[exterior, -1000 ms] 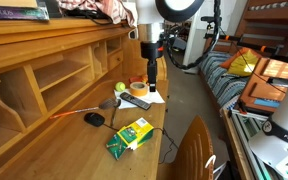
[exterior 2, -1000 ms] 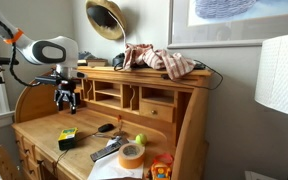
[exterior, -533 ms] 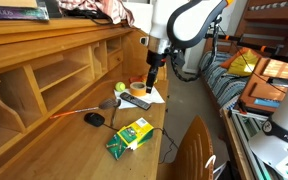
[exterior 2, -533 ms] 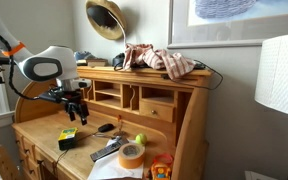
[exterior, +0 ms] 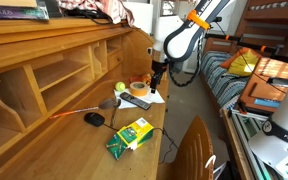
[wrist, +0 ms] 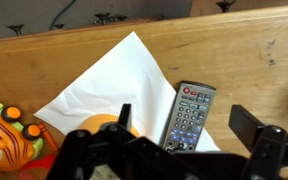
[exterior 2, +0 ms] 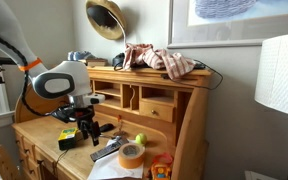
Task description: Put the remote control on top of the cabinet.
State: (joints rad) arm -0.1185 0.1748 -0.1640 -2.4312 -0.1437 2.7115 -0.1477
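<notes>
Next, I close my gripper on the lower end of the remote control (exterior: 129,98) (wrist: 179,138), around its blue buttons and away from its red button.
The remote control (wrist: 191,104) is grey-faced with a red button. It lies partly on a white paper sheet (wrist: 109,80) on the desk surface, and it also shows in both exterior views (exterior: 136,101) (exterior 2: 105,152). My gripper (wrist: 186,122) is open and empty, hovering well above the desk and the remote. It shows in both exterior views (exterior: 156,73) (exterior 2: 87,130). The cabinet (exterior: 44,35) is the light-brown roll-top desk, and its flat top board (exterior 2: 169,83) carries crumpled clothes.
A tape roll (exterior: 139,89) and a green ball (exterior: 121,87) sit beside the remote. A black corded mouse (exterior: 94,119) and a green-and-yellow box (exterior: 131,134) lie nearer. A chair back (exterior: 194,150) stands at the desk's edge. A straw hat hangs on the wall (exterior 2: 106,18), and a lamp (exterior 2: 279,80) stands nearby.
The arm has swung along the desk and lowered, bringing the open gripper from above the green-and-yellow box to over the remote. Nothing was grasped.
</notes>
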